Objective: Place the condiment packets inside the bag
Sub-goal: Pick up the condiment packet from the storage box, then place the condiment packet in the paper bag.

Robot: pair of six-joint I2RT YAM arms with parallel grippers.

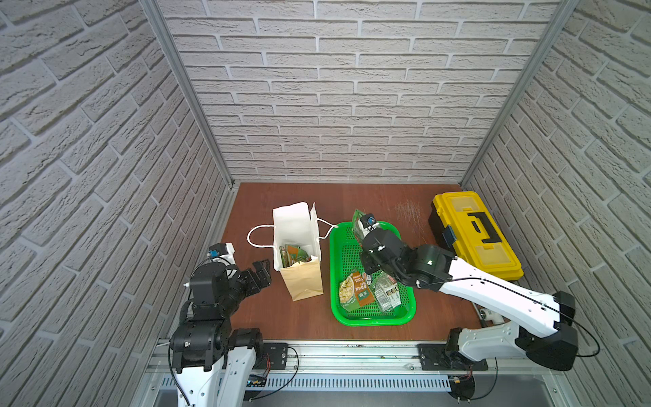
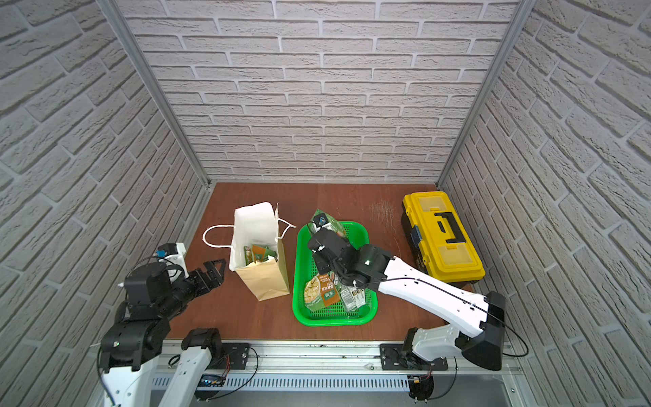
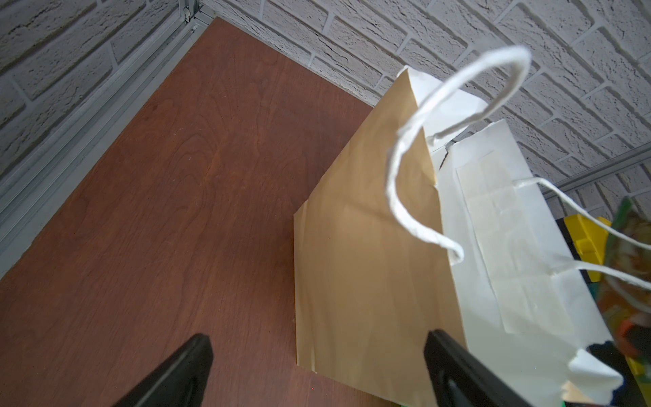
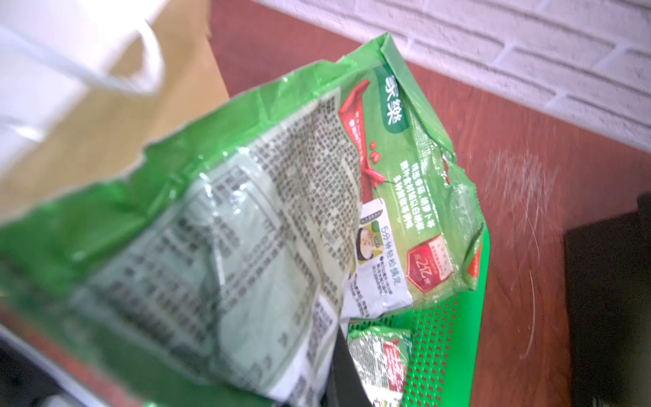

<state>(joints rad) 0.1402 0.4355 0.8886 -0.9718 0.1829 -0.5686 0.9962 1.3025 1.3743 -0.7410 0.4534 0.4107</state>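
The green condiment packet, now held above the green basket's far end, will be released by my right gripper, so that I leave it on top of the packets inside the tan paper bag [image 1: 299, 250].
My right gripper [image 1: 363, 230] is shut on a green condiment packet [image 1: 358, 220], held above the far end of the green basket [image 1: 373, 319]. The right wrist view is filled by that crinkly packet [image 4: 281, 211], with one dark finger [image 4: 343, 373] showing beside it. More packets [image 1: 355, 290] lie at the basket's near end. The tan paper bag [image 1: 303, 282] stands upright left of the basket, its white inside showing several packets [image 1: 294, 254] at the bottom. My left gripper [image 1: 262, 271] is open and empty, just left of the bag [image 3: 363, 246]; its fingertips [image 3: 190, 366] stand wide apart.
A yellow and black toolbox [image 1: 475, 232] sits at the right edge of the brown table [image 1: 267, 317]. The bag's white cord handles [image 1: 257, 234] droop to both sides. Brick-pattern walls close in the back and both sides.
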